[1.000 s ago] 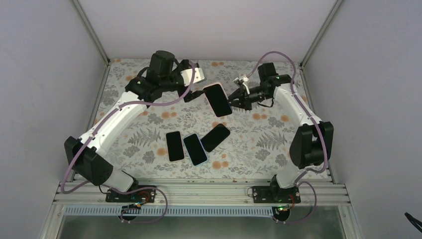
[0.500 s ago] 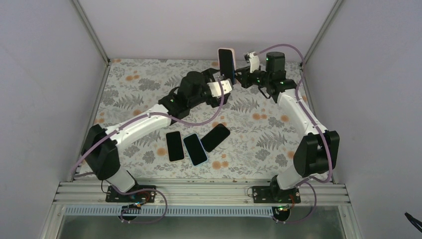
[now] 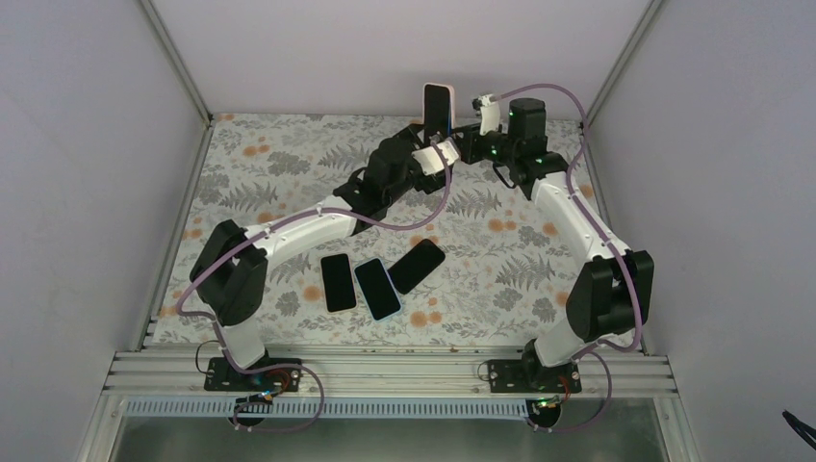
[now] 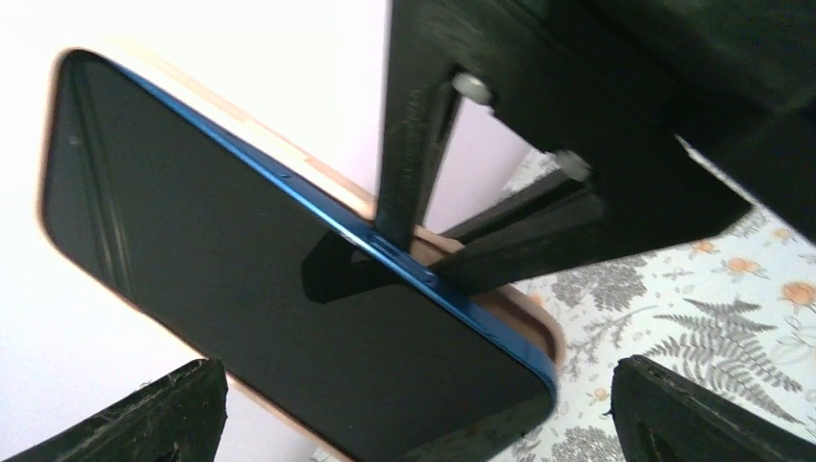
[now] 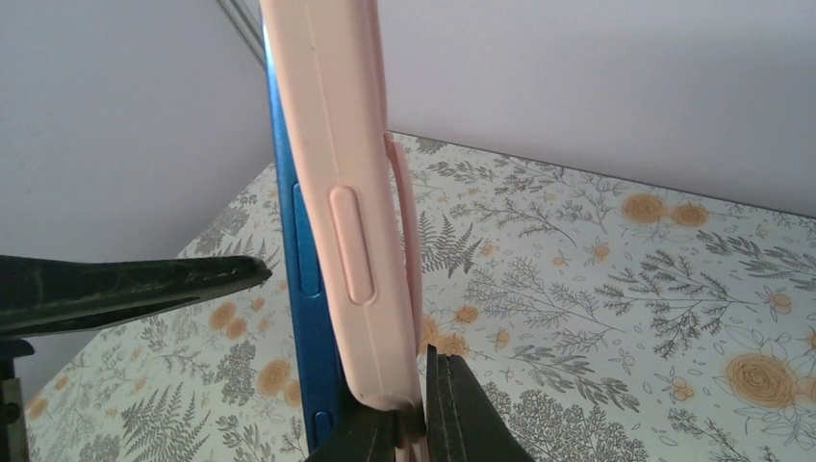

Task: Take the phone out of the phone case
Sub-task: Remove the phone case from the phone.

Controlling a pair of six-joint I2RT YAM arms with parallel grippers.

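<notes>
I will release the pale pink phone case from my right gripper on the mat's fern print (image 3: pixel 480 214) beside the orange flowers.
A blue-edged phone (image 4: pixel 289 318) with a dark screen stands upright in the air near the back wall (image 3: pixel 438 108), in a pale pink phone case (image 5: pixel 342 192). In the right wrist view the phone's blue side (image 5: pixel 293 241) shows beside the case's long edge, partly out of it. My right gripper (image 5: pixel 423 419) is shut on the case's long side and holds it up (image 3: pixel 464 144). My left gripper (image 4: pixel 423 423) is open, its fingertips (image 4: pixel 183 414) set wide on either side of the phone's lower end without touching it (image 3: pixel 433 159).
Three dark phones (image 3: pixel 337 282), (image 3: pixel 377 288), (image 3: pixel 417 266) lie on the flowered table mat (image 3: pixel 539 260) in the middle. The back wall stands just behind the held phone. The left arm stretches diagonally over the mat's middle.
The right gripper has lifted the cased phone from a tilted pose over the mat to upright at the back. The left arm has swung right and reached up to the phone.
</notes>
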